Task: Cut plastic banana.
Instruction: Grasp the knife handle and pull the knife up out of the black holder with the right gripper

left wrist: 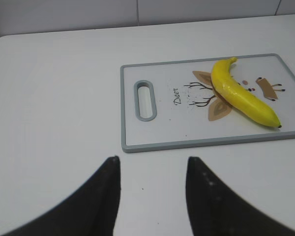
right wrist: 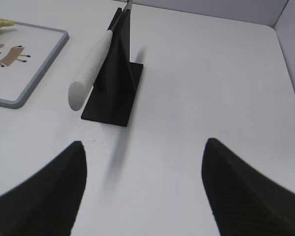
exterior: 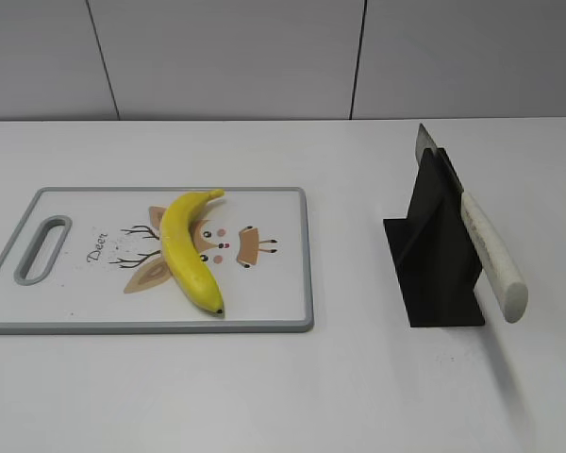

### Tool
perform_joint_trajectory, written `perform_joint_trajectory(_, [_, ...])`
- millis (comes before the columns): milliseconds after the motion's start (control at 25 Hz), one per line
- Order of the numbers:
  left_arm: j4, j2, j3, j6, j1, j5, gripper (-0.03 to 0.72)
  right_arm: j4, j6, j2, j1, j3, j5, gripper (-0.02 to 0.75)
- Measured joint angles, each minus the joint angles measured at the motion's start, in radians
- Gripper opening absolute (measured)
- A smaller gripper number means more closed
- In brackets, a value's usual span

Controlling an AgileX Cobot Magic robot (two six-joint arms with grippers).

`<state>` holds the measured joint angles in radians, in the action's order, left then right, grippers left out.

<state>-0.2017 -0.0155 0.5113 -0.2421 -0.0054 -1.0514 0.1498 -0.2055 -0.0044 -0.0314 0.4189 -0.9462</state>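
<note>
The knife in the black stand is next for my right gripper, which should go there and close on the middle of its white handle (exterior: 491,248) (right wrist: 94,62).
A yellow plastic banana (exterior: 191,247) lies whole on a white cutting board (exterior: 283,283) with a grey rim and a deer drawing. It also shows in the left wrist view (left wrist: 241,93) on the board (left wrist: 162,132). A knife with a white handle (exterior: 493,255) rests slanted in a black stand (exterior: 434,255); the right wrist view shows the handle (right wrist: 91,66) and the stand (right wrist: 115,83). My left gripper (left wrist: 152,164) is open and empty, near the board's front edge. My right gripper (right wrist: 145,150) is open and empty, in front of the stand. Neither gripper shows in the exterior view.
The board has a handle slot (exterior: 42,248) at its left end. The white table (exterior: 264,396) runs back to a white wall (exterior: 264,57). A side wall (right wrist: 292,49) shows at the right in the right wrist view.
</note>
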Motion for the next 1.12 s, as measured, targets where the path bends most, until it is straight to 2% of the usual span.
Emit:
perform_joint_trajectory(960, [-0.002, 0.0, 0.0, 0.0, 0.0, 0.0, 0.384, 0.0, 0.0, 0.0, 0.0, 0.0, 0.0, 0.573])
perform_joint_trajectory(1040, [-0.005, 0.0, 0.0, 0.0, 0.0, 0.001, 0.409, 0.0, 0.0, 0.0, 0.0, 0.0, 0.0, 0.573])
perform_joint_trajectory(1120, [-0.007, 0.0, 0.0, 0.0, 0.0, 0.001, 0.47, 0.0, 0.0, 0.0, 0.0, 0.0, 0.0, 0.573])
